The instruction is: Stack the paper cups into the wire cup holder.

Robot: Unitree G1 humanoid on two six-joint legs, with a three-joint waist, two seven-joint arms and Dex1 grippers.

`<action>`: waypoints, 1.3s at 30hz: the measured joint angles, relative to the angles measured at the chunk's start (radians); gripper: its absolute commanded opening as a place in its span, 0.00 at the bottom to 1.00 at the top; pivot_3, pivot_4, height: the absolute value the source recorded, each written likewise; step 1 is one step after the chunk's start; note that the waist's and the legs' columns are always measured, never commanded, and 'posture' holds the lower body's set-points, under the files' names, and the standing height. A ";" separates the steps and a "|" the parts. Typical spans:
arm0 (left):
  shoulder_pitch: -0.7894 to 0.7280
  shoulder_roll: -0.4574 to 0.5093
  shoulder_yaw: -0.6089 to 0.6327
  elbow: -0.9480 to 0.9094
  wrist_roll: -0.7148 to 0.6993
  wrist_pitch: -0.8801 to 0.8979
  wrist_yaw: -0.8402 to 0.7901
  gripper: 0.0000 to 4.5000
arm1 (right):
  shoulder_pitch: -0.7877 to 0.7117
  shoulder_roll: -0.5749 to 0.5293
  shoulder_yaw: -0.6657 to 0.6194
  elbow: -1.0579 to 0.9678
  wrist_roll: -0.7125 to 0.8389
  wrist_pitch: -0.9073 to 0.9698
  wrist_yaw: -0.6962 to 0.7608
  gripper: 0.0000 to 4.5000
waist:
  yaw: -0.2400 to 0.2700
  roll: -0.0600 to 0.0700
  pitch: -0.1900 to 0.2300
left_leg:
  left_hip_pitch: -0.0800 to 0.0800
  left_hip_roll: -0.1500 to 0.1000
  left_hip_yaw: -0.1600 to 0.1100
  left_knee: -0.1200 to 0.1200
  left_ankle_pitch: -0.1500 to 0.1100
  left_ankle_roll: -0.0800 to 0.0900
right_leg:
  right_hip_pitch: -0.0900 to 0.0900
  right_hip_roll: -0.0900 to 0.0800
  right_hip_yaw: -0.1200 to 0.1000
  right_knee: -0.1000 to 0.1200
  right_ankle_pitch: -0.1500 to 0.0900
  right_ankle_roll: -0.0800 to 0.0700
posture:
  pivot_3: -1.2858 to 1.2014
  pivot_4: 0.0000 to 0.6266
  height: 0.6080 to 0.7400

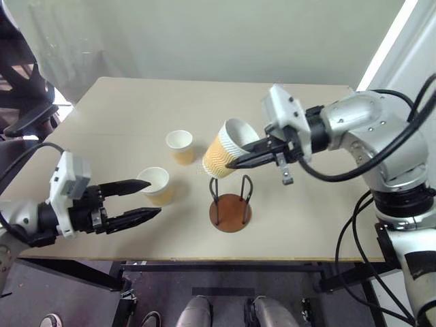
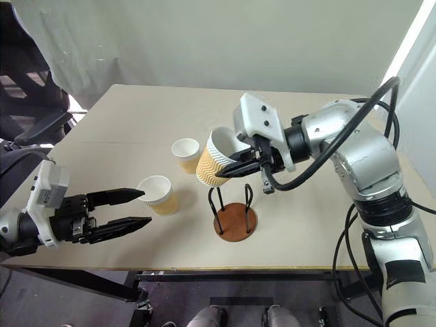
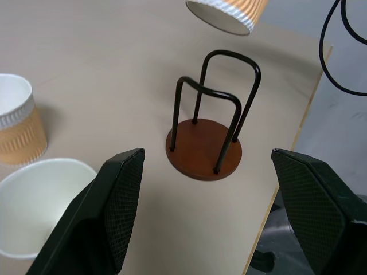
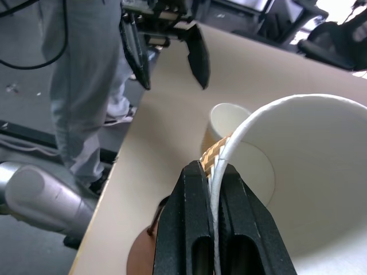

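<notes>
Next, my right gripper releases the paper cup, which now hangs just above the holder, on the brown disc [image 1: 230,212] [image 4: 150,254] between the two black wire loops of the holder.
My right gripper [image 1: 235,162] is shut on the wall of one paper cup [image 1: 228,151], one finger inside the rim and one outside. The cup hangs tilted in the air, just above and slightly left of the wire cup holder [image 1: 230,204]. The holder, a brown disc with two black wire loops, stands with nothing in it near the table's front edge. Two more paper cups stand upright on the table, one further back [image 1: 181,146] and one nearer [image 1: 157,185]. My left gripper [image 1: 154,197] is open, its fingertips beside the nearer cup and nothing between them.
The table's front edge [image 1: 238,259] runs just in front of the holder. A black office chair [image 1: 24,102] stands off the table's back left corner. Black cables [image 1: 402,102] loop around my right arm. A wall rises behind the table.
</notes>
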 measured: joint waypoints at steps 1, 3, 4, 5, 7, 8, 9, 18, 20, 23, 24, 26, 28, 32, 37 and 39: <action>0.003 0.000 0.000 0.000 0.000 0.000 0.001 0.84 | 0.006 -0.003 0.015 0.000 -0.008 0.000 -0.002 0.01 | 0.000 0.000 0.000 | 0.000 0.000 0.000 0.000 0.000 0.000 | 0.000 0.000 0.000 0.000 0.000 0.000 | 0.52 0.24 1.00; 0.009 -0.001 0.002 -0.002 0.000 0.000 0.002 0.84 | 0.021 -0.012 0.045 0.000 -0.020 -0.002 -0.007 0.01 | 0.000 0.000 0.000 | -0.001 0.000 0.000 0.000 0.000 0.000 | 0.000 0.000 0.000 0.000 0.000 0.000 | 0.52 0.24 1.00; 0.010 -0.001 0.003 -0.004 0.000 0.000 0.004 0.84 | 0.027 -0.016 0.056 0.000 -0.025 -0.002 -0.008 0.01 | 0.000 0.000 0.000 | -0.001 0.000 0.000 0.000 -0.001 -0.001 | -0.001 0.000 0.000 0.000 0.000 0.000 | 0.52 0.24 1.00; 0.011 -0.001 0.005 -0.006 0.000 0.000 0.006 0.84 | 0.028 -0.019 0.064 -0.001 -0.030 -0.003 -0.009 0.01 | 0.000 0.000 0.000 | -0.001 0.000 0.000 0.000 -0.001 -0.001 | -0.001 0.000 0.000 0.000 0.000 0.000 | 0.52 0.24 1.00; 0.014 -0.001 0.009 -0.011 0.000 0.000 0.012 0.84 | 0.029 -0.030 0.077 -0.005 -0.041 -0.012 -0.009 0.01 | 0.000 0.000 0.000 | -0.001 0.000 0.000 0.000 -0.001 -0.001 | -0.001 0.000 0.000 0.000 0.000 0.000 | 0.52 0.24 1.00; 0.016 -0.001 0.010 -0.014 0.000 0.000 0.014 0.84 | 0.032 -0.038 0.087 -0.006 -0.051 -0.023 -0.009 0.01 | 0.000 0.000 0.000 | -0.001 0.001 0.000 0.000 -0.001 -0.001 | -0.001 0.000 0.000 0.000 0.000 0.000 | 0.52 0.24 1.00; 0.018 -0.001 0.010 -0.016 0.000 0.000 0.014 0.84 | 0.037 -0.043 0.092 -0.006 -0.059 -0.029 -0.008 0.01 | 0.000 0.000 0.000 | -0.001 0.001 0.000 0.000 -0.001 -0.001 | -0.001 0.000 0.000 0.000 0.000 0.000 | 0.52 0.24 1.00; 0.028 -0.001 0.022 -0.017 0.002 0.000 0.015 0.84 | 0.048 -0.058 0.119 -0.019 -0.071 -0.044 0.006 0.01 | 0.000 0.000 0.000 | -0.001 0.001 0.000 0.000 -0.001 -0.001 | -0.001 0.000 0.000 0.000 0.000 0.000 | 0.52 0.24 1.00; 0.028 0.000 0.022 -0.016 0.003 0.000 0.014 0.84 | 0.051 -0.058 0.121 -0.036 -0.070 -0.042 0.008 0.01 | 0.000 0.000 0.000 | -0.001 0.001 0.000 0.000 -0.001 -0.001 | -0.001 0.001 0.000 0.000 0.000 0.000 | 0.52 0.24 1.00; 0.028 0.000 0.022 -0.016 0.005 0.000 0.014 0.84 | 0.054 -0.059 0.126 -0.044 -0.070 -0.042 0.009 0.01 | 0.000 0.000 0.000 | -0.001 0.001 0.000 0.000 -0.001 -0.001 | -0.001 0.001 0.000 0.000 0.000 0.000 | 0.52 0.24 1.00; 0.028 0.000 0.022 -0.016 0.006 0.000 0.014 0.84 | 0.056 -0.059 0.129 -0.045 -0.071 -0.041 0.009 0.01 | 0.000 0.000 0.000 | -0.001 0.001 0.000 0.000 -0.001 -0.001 | -0.001 0.001 0.000 0.000 0.000 0.000 | 0.52 0.24 1.00; 0.028 0.000 0.022 -0.016 0.006 0.000 0.014 0.84 | 0.056 -0.059 0.132 -0.045 -0.071 -0.041 0.010 0.01 | 0.000 0.000 0.000 | -0.001 0.001 0.000 0.000 -0.001 -0.001 | -0.001 0.001 0.000 0.000 0.000 0.000 | 0.52 0.24 1.00; 0.028 0.000 0.022 -0.016 0.008 0.000 0.014 0.84 | 0.056 -0.059 0.133 -0.045 -0.071 -0.041 0.011 0.01 | 0.000 0.000 0.000 | -0.001 0.001 0.000 0.000 -0.001 -0.001 | -0.001 0.001 0.000 0.000 0.000 0.000 | 0.52 0.24 1.00; 0.028 0.000 0.022 -0.016 0.013 0.000 0.014 0.84 | 0.056 -0.057 0.144 -0.045 -0.080 -0.043 0.011 0.01 | 0.000 0.000 0.000 | -0.001 0.001 0.000 0.000 -0.001 -0.001 | -0.001 0.001 0.000 0.000 0.000 0.000 | 0.52 0.24 1.00; 0.029 0.000 0.022 -0.016 0.016 0.000 0.013 0.84 | 0.056 -0.056 0.160 -0.045 -0.092 -0.052 0.011 0.01 | 0.000 0.000 0.000 | -0.001 0.001 0.000 0.000 -0.001 -0.001 | -0.001 0.001 0.000 0.000 0.000 0.000 | 0.52 0.24 1.00; 0.030 0.000 0.022 -0.016 0.016 0.000 0.013 0.84 | 0.056 -0.057 0.162 -0.045 -0.097 -0.062 0.016 0.01 | 0.000 0.000 0.000 | -0.001 0.001 0.000 0.000 -0.001 -0.001 | -0.001 0.001 0.000 0.000 0.000 0.000 | 0.52 0.24 1.00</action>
